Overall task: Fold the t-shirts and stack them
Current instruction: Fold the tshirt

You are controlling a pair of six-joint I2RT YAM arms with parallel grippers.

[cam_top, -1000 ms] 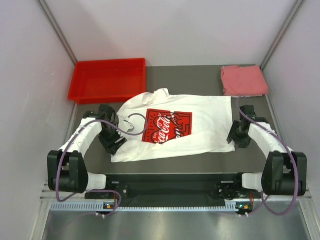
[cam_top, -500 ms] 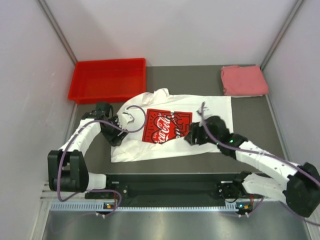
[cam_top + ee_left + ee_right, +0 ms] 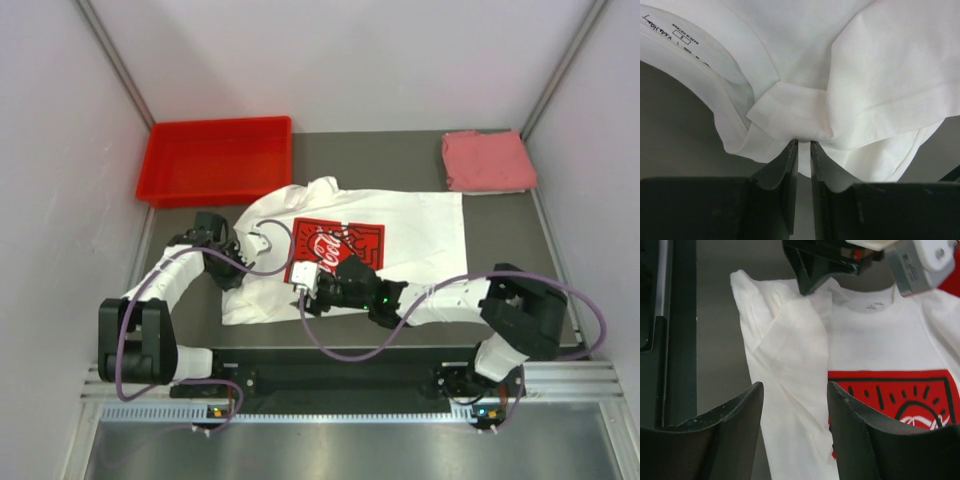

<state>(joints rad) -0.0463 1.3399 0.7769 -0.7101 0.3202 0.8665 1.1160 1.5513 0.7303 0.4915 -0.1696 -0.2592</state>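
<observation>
My right gripper is to go next to the near-side sleeve's corner (image 3: 257, 311) (image 3: 755, 354) on the white t-shirt and close there, below my left gripper.
A white t-shirt (image 3: 420, 240) with a red printed logo (image 3: 340, 247) lies spread on the dark table. My left gripper (image 3: 240, 264) is at the shirt's left shoulder beside the collar, its jaws shut on a bunched fold of white cloth (image 3: 790, 107). The right arm reaches leftward across the shirt's lower half. Its gripper (image 3: 300, 287) hovers open over the left sleeve (image 3: 790, 355), and the logo (image 3: 890, 390) shows just right of the fingers. A pink-red folded t-shirt (image 3: 488, 160) sits at the back right corner.
A red plastic bin (image 3: 217, 158) stands at the back left, just beyond the shirt's collar. White enclosure walls close in both sides and the back. The left gripper (image 3: 820, 262) and its wrist camera (image 3: 920, 260) sit to the left of the right gripper.
The right arm has swung from the shirt's right edge across to its left side. The left gripper has shifted slightly and closed on the cloth at the shoulder.
</observation>
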